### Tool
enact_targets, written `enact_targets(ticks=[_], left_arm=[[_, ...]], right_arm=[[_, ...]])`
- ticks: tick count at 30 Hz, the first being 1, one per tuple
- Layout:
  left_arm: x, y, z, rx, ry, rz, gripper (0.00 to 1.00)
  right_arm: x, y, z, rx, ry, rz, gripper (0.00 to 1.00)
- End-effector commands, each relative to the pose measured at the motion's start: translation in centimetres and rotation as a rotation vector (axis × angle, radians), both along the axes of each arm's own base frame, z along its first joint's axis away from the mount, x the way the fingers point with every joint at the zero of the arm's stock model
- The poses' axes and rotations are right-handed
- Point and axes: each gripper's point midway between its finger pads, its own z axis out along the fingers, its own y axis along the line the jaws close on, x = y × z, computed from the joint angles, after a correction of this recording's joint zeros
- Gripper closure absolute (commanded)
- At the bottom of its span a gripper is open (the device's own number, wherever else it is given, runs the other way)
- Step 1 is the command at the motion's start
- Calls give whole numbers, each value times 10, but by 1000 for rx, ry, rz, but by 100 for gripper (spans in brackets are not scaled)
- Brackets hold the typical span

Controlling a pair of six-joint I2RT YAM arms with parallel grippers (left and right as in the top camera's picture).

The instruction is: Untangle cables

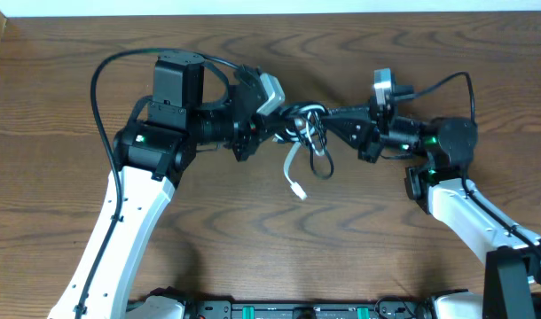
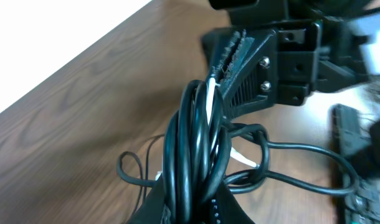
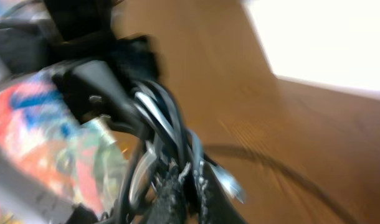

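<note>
Pieces of black cable and the white cable are bunched between both grippers, so my right gripper should open, let my left gripper turn the bundle, and take the bundle's loops (image 1: 314,135).
A tangled bundle of thin black cables with one white cable (image 1: 308,131) hangs between my two grippers above the table's middle. The white cable's plug end (image 1: 299,191) dangles down toward the table. My left gripper (image 1: 284,120) is shut on the bundle's left side; in the left wrist view several black strands and the white one (image 2: 199,140) run out of its jaws (image 2: 196,208). My right gripper (image 1: 334,119) is shut on the bundle's right side. In the blurred right wrist view the cables (image 3: 162,121) lead from its jaws (image 3: 187,186) to the left gripper.
The wooden table (image 1: 66,53) lies under both arms. Thick black robot cables (image 1: 457,80) arc over the left arm (image 1: 102,71) and the right arm. A white wall edge runs along the table's far side.
</note>
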Motion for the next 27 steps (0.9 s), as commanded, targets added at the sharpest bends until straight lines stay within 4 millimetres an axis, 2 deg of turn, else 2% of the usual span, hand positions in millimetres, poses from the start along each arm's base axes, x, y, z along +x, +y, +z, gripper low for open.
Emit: enact_targets(ticks=[1, 3, 6, 9, 12, 15, 23, 27], left_arm=[[19, 14, 1, 24, 39, 152, 93], [19, 14, 1, 23, 39, 152, 93], [19, 14, 1, 23, 38, 152, 93], [20, 14, 2, 21, 29, 153, 93], [26, 17, 2, 34, 10, 179, 93], [32, 22, 0, 61, -4, 221, 92], [47, 22, 16, -23, 23, 311, 92], [48, 22, 17, -38, 42, 323, 93]], right_arm=[[46, -24, -20, 0, 140, -243, 99], [53, -27, -30, -12, 189, -284, 99], [53, -27, -30, -19, 177, -287, 97], [52, -26, -30, -21, 176, -278, 77], [45, -23, -31, -32, 160, -237, 72], [36, -18, -31, -41, 154, -176, 71], [8, 8, -31, -63, 110, -31, 78], [0, 21, -28, -64, 84, 2, 82]])
